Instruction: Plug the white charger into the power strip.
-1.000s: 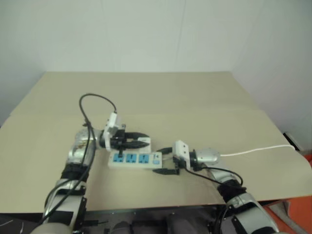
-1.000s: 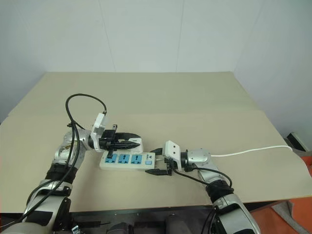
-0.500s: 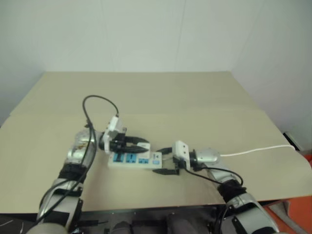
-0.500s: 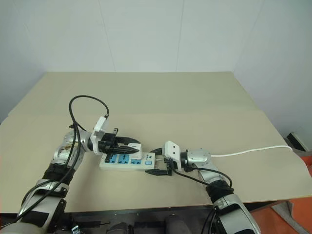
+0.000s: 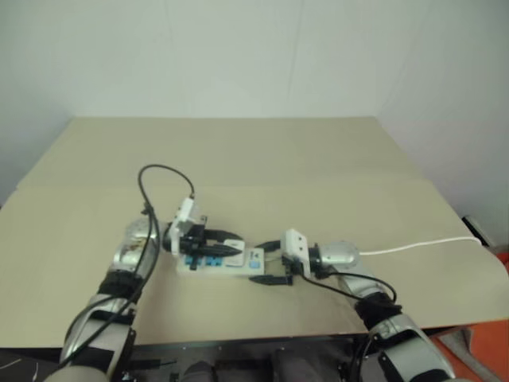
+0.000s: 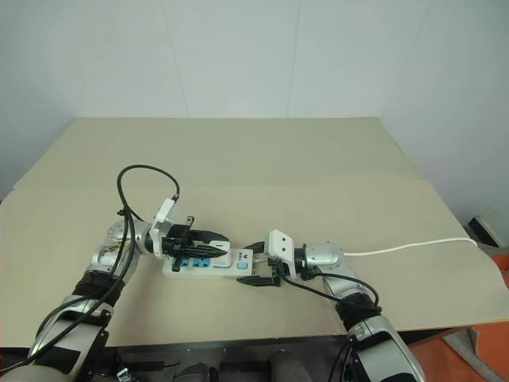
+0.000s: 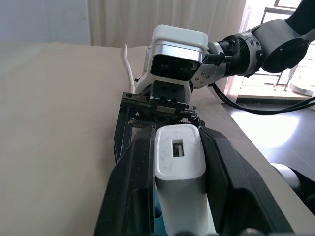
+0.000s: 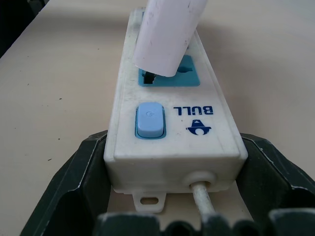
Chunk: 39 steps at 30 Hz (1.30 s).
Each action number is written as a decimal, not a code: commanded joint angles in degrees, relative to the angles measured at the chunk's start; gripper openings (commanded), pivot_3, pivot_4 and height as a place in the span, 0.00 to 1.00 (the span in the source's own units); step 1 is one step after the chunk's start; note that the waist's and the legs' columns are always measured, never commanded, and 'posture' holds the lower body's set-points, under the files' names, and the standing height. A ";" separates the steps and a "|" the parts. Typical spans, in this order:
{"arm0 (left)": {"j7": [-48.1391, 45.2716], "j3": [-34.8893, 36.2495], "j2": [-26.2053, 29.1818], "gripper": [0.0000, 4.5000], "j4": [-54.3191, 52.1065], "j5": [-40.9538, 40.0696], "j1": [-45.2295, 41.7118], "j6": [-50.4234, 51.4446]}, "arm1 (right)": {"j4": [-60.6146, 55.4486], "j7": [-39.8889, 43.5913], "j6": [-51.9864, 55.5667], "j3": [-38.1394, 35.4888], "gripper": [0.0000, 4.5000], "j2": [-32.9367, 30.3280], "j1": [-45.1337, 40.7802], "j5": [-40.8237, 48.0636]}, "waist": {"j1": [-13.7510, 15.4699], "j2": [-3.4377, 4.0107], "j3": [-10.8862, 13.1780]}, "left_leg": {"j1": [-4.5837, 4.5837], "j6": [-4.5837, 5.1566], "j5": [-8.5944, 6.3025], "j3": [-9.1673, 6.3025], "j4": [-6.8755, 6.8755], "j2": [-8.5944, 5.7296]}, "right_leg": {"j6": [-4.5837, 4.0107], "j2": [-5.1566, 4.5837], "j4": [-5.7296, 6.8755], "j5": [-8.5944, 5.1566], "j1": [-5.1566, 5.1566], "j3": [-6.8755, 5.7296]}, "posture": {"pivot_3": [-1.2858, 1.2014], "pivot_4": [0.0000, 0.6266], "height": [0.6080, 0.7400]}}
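The robot's left gripper needs to let go of the white charger in the power strip's blue socket (image 5: pixel 234 262) (image 7: pixel 183 221) nearest the switch.
My left gripper (image 7: pixel 174 135) is shut on the white charger (image 7: pixel 179 162), holding it by its two sides. The charger (image 8: pixel 167 34) stands tilted over the blue socket (image 8: pixel 189 76) nearest the switch, its lower end right at the socket's holes. The power strip (image 6: pixel 208 267) lies flat near the table's front edge. My right gripper (image 6: pixel 255 263) is closed on its cord end, one finger on each long side (image 8: pixel 83 167). The strip's thin white cord (image 6: pixel 413 247) runs off to the right.
A tan table (image 6: pixel 278 159) stretches wide behind the strip, its front edge close below both arms. A black cable (image 6: pixel 135 179) loops above my left wrist. The strip's blue switch (image 8: pixel 149 119) sits between the socket and the cord end.
My left gripper has come down with the charger, from just behind the strip to over its sockets. The right gripper and the strip have stayed still.
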 commanded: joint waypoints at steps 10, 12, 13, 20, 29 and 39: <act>-0.14 -4.17 2.93 0.23 -0.48 -1.12 1.62 -6.61 | 0.67 0.86 -0.46 2.16 0.76 -1.44 1.94 -3.12 | 0.01 0.01 -0.01 | -0.06 0.00 0.00 0.00 -0.09 0.03 | 0.00 0.01 -0.20 0.00 -0.02 0.01 | 0.52 0.24 1.00; -0.14 -4.34 3.16 0.23 -0.09 -0.65 2.35 -7.77 | 0.60 1.14 -0.69 2.20 0.76 -1.65 1.97 -3.11 | 0.01 0.01 0.00 | -0.08 0.00 0.00 0.00 -0.09 0.03 | 0.00 0.00 -0.23 0.00 -0.01 0.01 | 0.52 0.24 1.00; -0.14 -4.45 3.16 0.23 0.32 0.01 2.57 -8.74 | 0.64 1.24 -0.91 2.28 0.76 -1.70 1.96 -3.18 | 0.01 0.01 -0.01 | -0.08 0.00 0.00 0.00 -0.10 0.03 | -0.01 0.00 -0.24 0.00 -0.01 0.01 | 0.52 0.24 1.00; -0.06 -3.05 2.18 0.23 0.72 2.75 4.59 -11.25 | 0.67 1.28 -1.36 2.18 0.76 -2.10 1.66 -3.19 | 0.03 0.07 -0.04 | -0.06 0.00 -0.01 0.03 -0.14 0.03 | -0.01 0.00 -0.29 -0.01 0.01 0.03 | 0.52 0.24 1.00; 2.55 -3.13 1.73 0.23 -0.38 5.70 8.11 -14.25 | 0.63 1.14 -2.18 2.41 0.76 -2.82 2.00 -3.08 | 0.07 0.49 -0.49 | 0.16 0.00 0.00 0.12 -0.58 0.03 | -0.01 0.00 -0.70 -0.01 0.13 0.14 | 0.52 0.24 1.00; 4.78 -3.34 2.26 0.23 -1.67 7.19 10.71 -13.59 | 1.48 0.56 -2.68 2.82 0.76 -2.35 1.74 -3.27 | 0.12 0.68 -0.66 | 0.79 0.00 -0.01 0.15 -0.90 0.03 | -0.09 -0.07 -0.99 -0.09 0.80 0.14 | 0.52 0.24 1.00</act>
